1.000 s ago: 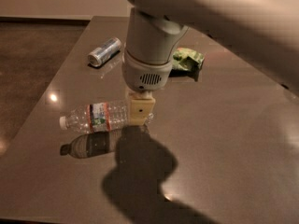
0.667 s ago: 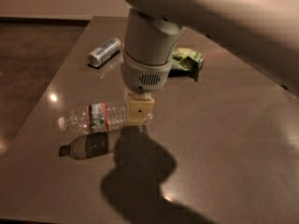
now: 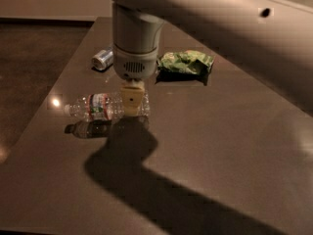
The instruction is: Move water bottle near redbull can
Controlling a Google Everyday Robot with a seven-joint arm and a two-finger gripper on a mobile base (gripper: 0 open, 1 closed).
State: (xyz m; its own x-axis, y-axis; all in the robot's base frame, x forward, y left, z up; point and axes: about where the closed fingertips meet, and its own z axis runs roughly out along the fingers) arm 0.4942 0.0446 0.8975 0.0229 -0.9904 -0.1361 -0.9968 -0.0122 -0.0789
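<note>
My gripper is going to release the water bottle on the dark table [image 3: 101, 76], close in front of the redbull can.
The water bottle [image 3: 98, 106] is clear with a white cap and a red, white and green label. It lies level, cap to the left, a little above the dark table [image 3: 220, 146], with its reflection just below it. My gripper [image 3: 133, 103] hangs straight down from the arm and is shut on the bottle's right end. The redbull can [image 3: 102, 59] lies on its side at the back left, shiny round end facing me, some way behind the bottle.
A green snack bag [image 3: 186, 62] lies at the back, right of the can. The arm's shadow falls across the table's front middle. The table's left edge runs close to the bottle's cap; dark floor lies beyond it.
The gripper has carried the bottle away from the front, toward the can. The gap between bottle and its reflection has shrunk. Can and bag have stayed where they were in the view.
</note>
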